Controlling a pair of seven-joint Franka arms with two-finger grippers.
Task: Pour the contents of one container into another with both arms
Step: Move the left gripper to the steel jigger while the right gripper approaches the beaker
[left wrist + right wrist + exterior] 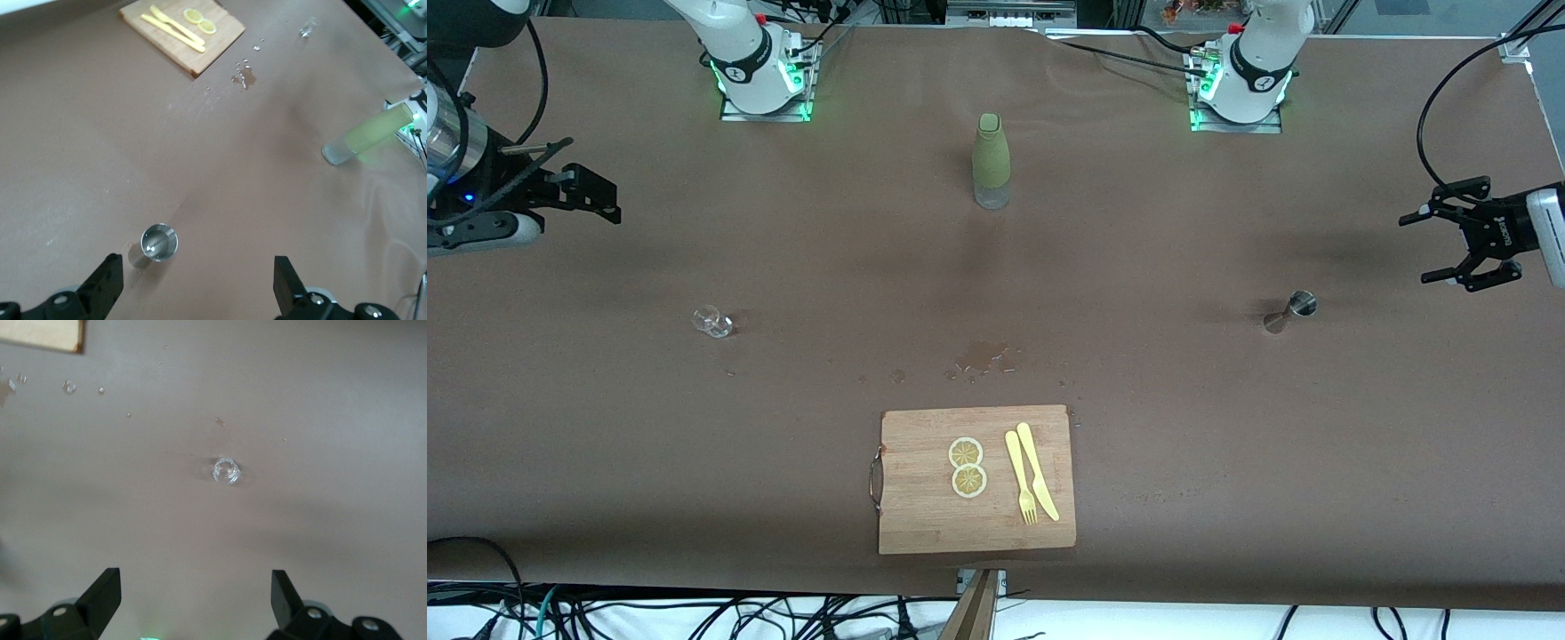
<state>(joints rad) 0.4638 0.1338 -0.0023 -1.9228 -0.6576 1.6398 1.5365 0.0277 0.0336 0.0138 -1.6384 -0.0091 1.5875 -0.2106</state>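
I should close my left gripper on the narrow middle [1286, 315] [146, 256] of the small steel jigger, just under the jigger's wide upper cup.
A small steel jigger [1291, 310] stands on the brown table toward the left arm's end; it also appears in the left wrist view [159, 242]. A small clear glass [712, 322] stands toward the right arm's end, and the right wrist view looks down on the glass [226, 471]. A tall green bottle [991, 160] stands upright between the two arm bases. My left gripper [1427, 247] hangs open over the table's edge near the jigger, holding nothing [197, 273]. My right gripper [605, 200] hangs open over the table's end near the glass, also holding nothing [193, 583].
A wooden cutting board [925, 524] lies at the table edge nearest the front camera, with two lemon slices [967, 467] and a yellow fork and knife [1030, 480] on it. Spilled drops [983, 358] wet the table between board and bottle.
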